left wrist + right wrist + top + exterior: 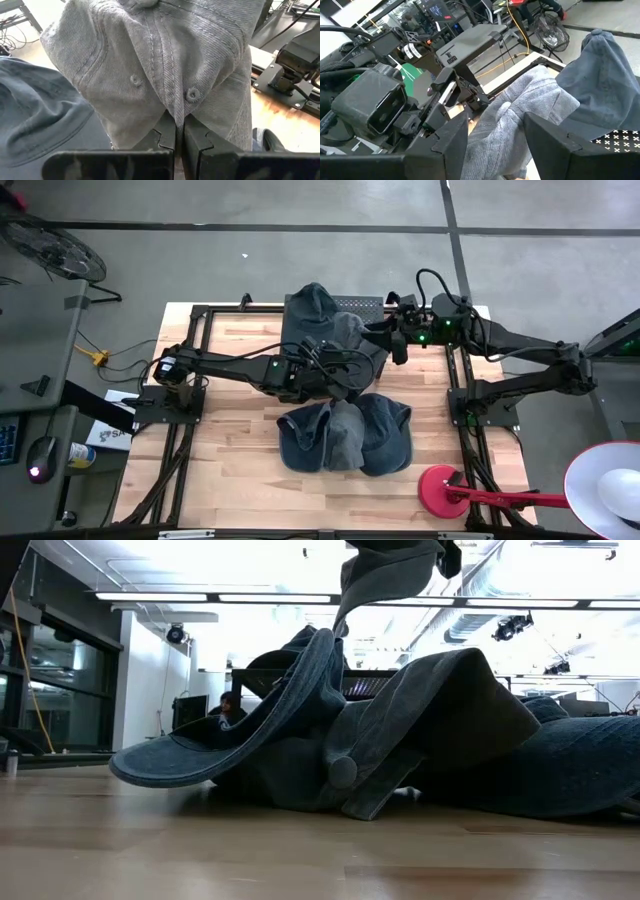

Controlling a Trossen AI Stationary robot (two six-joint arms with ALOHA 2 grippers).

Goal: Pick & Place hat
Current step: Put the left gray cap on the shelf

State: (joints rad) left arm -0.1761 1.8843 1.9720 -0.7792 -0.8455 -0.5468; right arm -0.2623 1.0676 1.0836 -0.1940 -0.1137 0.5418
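Note:
The robot's right gripper comes in level at the top of the grey hat, so it should tip downward and pinch the hat's top by its button (505, 108) before the left gripper opens.
A light grey denim hat (165, 65) is up above the table's far middle, with my left gripper (180, 135) shut on it. The gripper reaches in from the table's left (350, 370). My right gripper (495, 145) comes in level from the right (398, 345) and is open. Its two fingers stand on either side of the same grey hat (520, 105); whether they touch it cannot be told. A darker blue hat (605, 75) lies on a black perforated tray (625, 137) at the far edge. My left gripper pinches a fold of the grey hat's crown (175, 107) between its two fingers, just beside a seam with two eyelets. The fingers slant slightly downward from the table's left. The hat is raised off the table, and its cloth hangs slack around the fingertips (375, 585).
Two dark blue hats (345, 435) and a grey one between them lie overlapping at the table's near middle. They fill the low view, one with its brim (190, 760) forward. A red lamp base (440, 485) stands at the near right corner. Black frame rails (185, 390) run along both sides.

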